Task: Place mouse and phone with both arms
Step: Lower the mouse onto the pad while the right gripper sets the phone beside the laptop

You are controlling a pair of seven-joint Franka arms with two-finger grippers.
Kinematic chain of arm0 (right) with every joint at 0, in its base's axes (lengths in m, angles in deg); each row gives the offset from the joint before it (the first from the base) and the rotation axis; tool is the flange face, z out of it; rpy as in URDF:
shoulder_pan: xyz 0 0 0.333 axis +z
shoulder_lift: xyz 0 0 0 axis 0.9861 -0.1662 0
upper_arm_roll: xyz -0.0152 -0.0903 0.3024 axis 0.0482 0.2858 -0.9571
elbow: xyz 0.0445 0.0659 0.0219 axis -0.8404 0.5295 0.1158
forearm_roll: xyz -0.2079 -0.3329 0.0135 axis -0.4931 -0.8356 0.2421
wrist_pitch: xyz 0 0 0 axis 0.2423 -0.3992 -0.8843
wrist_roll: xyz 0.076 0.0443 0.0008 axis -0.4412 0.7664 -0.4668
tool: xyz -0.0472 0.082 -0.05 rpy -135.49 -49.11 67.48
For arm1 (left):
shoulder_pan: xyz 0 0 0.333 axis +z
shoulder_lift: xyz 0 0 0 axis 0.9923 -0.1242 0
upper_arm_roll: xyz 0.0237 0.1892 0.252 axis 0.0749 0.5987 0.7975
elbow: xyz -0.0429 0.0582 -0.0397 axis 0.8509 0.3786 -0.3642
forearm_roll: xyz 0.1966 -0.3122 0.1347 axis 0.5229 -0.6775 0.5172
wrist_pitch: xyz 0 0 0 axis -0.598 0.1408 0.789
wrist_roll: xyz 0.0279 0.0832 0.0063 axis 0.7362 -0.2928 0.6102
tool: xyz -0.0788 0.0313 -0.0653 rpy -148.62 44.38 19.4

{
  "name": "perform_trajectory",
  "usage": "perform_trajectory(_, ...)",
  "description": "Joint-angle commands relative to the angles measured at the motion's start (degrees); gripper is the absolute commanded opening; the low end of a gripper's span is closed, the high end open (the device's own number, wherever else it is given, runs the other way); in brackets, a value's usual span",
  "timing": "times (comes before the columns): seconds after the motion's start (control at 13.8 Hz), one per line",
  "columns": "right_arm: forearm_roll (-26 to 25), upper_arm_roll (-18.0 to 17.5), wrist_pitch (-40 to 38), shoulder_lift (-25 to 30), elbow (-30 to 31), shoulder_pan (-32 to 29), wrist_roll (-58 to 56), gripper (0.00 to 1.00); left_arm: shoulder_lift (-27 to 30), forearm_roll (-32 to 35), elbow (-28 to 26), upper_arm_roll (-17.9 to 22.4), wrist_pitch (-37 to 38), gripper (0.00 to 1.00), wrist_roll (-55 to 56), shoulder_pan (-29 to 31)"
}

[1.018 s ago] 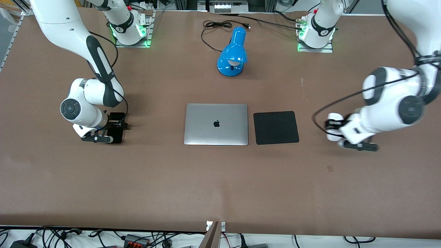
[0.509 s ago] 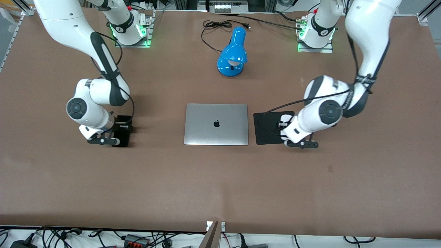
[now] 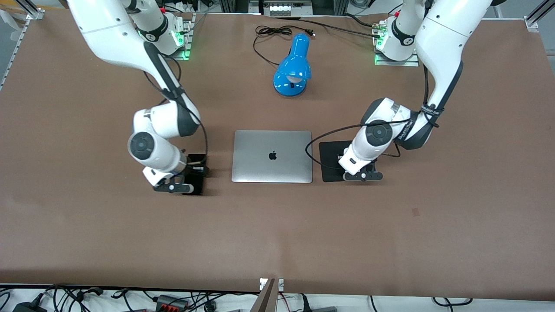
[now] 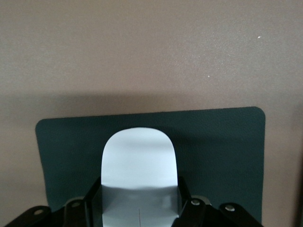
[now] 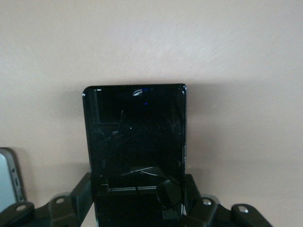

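Note:
The robot's right gripper will set the black phone down and let it go on the bare table (image 3: 211,171) (image 5: 78,177) close beside the silver laptop.
My left gripper (image 4: 139,196) is shut on the white mouse (image 4: 139,161) and holds it low over the black mouse pad (image 4: 222,151). In the front view this gripper (image 3: 348,157) is over the pad (image 3: 331,171), and its wrist hides the mouse. My right gripper (image 5: 137,194) is shut on the black phone (image 5: 135,127), held flat and low over bare table. In the front view this gripper (image 3: 194,168) and the phone (image 3: 195,184) are beside the laptop (image 3: 272,156), toward the right arm's end of the table.
The shut silver laptop lies mid-table, and its corner shows in the right wrist view (image 5: 7,179). The mouse pad lies beside it toward the left arm's end. A blue desk lamp (image 3: 292,69) and its black cable (image 3: 271,31) are farther from the front camera, between the bases.
Both arms have swung in toward the laptop. The left gripper carried the mouse from the table's end to over the mouse pad. The right gripper carried the phone close beside the laptop.

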Motion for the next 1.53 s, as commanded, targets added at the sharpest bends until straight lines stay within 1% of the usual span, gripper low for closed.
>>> perform_trajectory(0.0, 0.71, 0.12, 0.65, -2.45, -2.28, 1.58, 1.72, 0.15, -1.53, 2.55, -0.39, 0.11, -3.41, 0.34, 3.22, -0.23)
perform_trajectory(0.07, 0.71, 0.12, 0.75, -2.45, -2.19, 2.11, 2.85, 0.15, -1.89, 2.55, -0.39, 0.11, -3.68, 0.37, 3.22, -0.23)
perform_trajectory(0.22, 0.62, 0.12, 0.66, -2.8, -2.19, 2.29, 5.75, 0.15, -1.63, 2.55, -0.3, 0.11, -3.68, 0.75, 3.22, -0.14)
perform_trajectory(0.29, 0.62, 0.12, 0.66, -2.89, -2.19, 2.38, 5.76, 0.15, -1.45, 2.64, -0.3, 0.11, -3.6, 0.97, 3.22, 0.03)
perform_trajectory(0.36, 0.36, 0.12, 0.75, -2.89, -2.19, 2.72, 4.98, 0.15, -1.28, 2.55, -0.22, 0.02, -3.07, 1.0, 3.22, 0.12)
perform_trajectory(0.44, -0.43, 0.12, 0.83, -2.89, -2.19, 3.34, 4.19, 0.15, -1.1, 2.55, -0.13, -0.06, -2.9, 1.0, 3.22, 0.12)
perform_trajectory(0.58, -1.05, 0.12, 1.01, -2.98, -2.19, 4.13, -0.37, 0.15, 1.35, 2.55, 0.22, -0.15, -1.32, 1.0, 3.13, 0.56)
perform_trajectory(0.65, -1.05, 0.12, 1.18, -2.98, -2.11, 4.4, -0.48, 0.22, 3.28, 2.55, 0.83, -0.15, 0.78, 1.0, 3.13, 0.65)
perform_trajectory(0.73, -0.79, 0.12, 1.27, -2.89, -2.11, 4.4, -0.13, 0.89, 4.95, 2.55, 2.4, -0.15, 3.32, 1.0, 2.78, 0.74)
perform_trajectory(0.8, -0.61, 0.21, 1.45, -2.72, -2.19, 4.57, -0.13, 1.0, 6.44, 2.55, 3.73, -0.15, 7.0, 1.0, 2.6, 0.74)
perform_trajectory(0.87, -0.79, 0.65, 1.36, -2.02, -2.45, 4.75, -0.21, 1.0, 7.85, 2.55, 5.22, -0.15, 10.69, 1.0, 2.34, 0.74)
perform_trajectory(0.95, -0.96, 1.35, 1.27, 0.25, -3.15, 4.4, -0.3, 1.0, 9.08, 2.55, 7.06, -0.24, 15.17, 1.0, 2.25, 0.74)
perform_trajectory(1.09, -0.88, 5.46, 1.01, 5.61, -4.3, 3.79, -0.91, 1.0, 12.24, 2.55, 10.49, -0.41, 23.7, 1.0, 2.16, 0.48)
perform_trajectory(1.16, -0.35, 7.49, -0.38, 7.9, -4.65, 2.48, -1.18, 1.0, 13.48, 2.55, 12.51, -0.42, 28.09, 1.0, 1.55, 0.13)
perform_trajectory(1.31, -0.26, 8.3, -5.91, 12.99, -4.65, -2.34, -0.92, 1.0, 14.98, 2.46, 18.38, -0.33, 38.71, 1.0, -2.29, 0.03)
perform_trajectory(1.45, -0.61, 8.65, -11.79, 17.3, -4.92, -6.14, -0.66, 1.0, 14.9, 1.85, 26.29, -0.15, 50.31, 1.0, -9.31, 0.73)
